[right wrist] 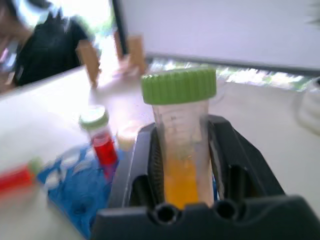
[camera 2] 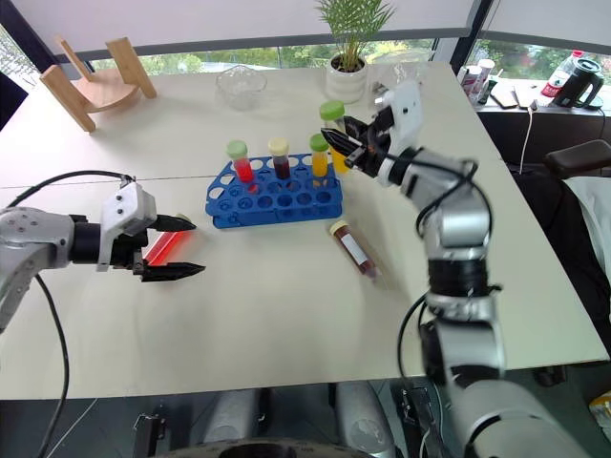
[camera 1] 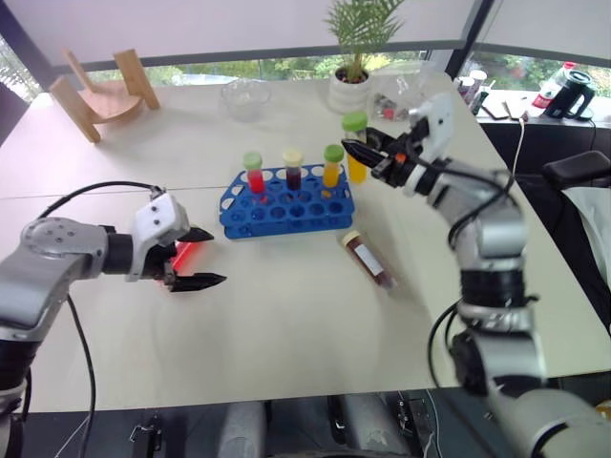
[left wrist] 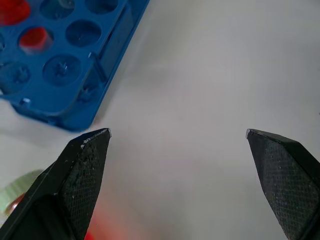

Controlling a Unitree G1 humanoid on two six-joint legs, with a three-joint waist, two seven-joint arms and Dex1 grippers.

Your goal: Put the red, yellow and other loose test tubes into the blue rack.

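Observation:
The yellow test tube will go into the blue rack's front-row hole (camera 1: pixel 335 209) nearest the brown test tube, where my right gripper will let go of it.
The blue rack (camera 1: pixel 286 208) stands mid-table with three tubes upright in its back row: red (camera 1: pixel 254 173), dark (camera 1: pixel 292 168) and yellow (camera 1: pixel 332 165). My right gripper (camera 1: pixel 361 153) is shut on a yellow test tube (right wrist: pixel 182 145) with a green cap, held upright just beyond the rack's right end. A brown test tube (camera 1: pixel 368 259) with a cream cap lies on the table to the front right of the rack. A red test tube (camera 1: pixel 184 255) lies left of the rack. My left gripper (camera 1: pixel 216 256) stands open above it, one finger over the tube and the other off to its side.
A wooden stand (camera 1: pixel 101 90) sits at the far left corner, a glass bowl (camera 1: pixel 245 97) and a potted plant (camera 1: pixel 351 67) along the far edge. A black jug (camera 1: pixel 573 93) and cables lie past the table's right side. A person (right wrist: pixel 45 45) is in the background.

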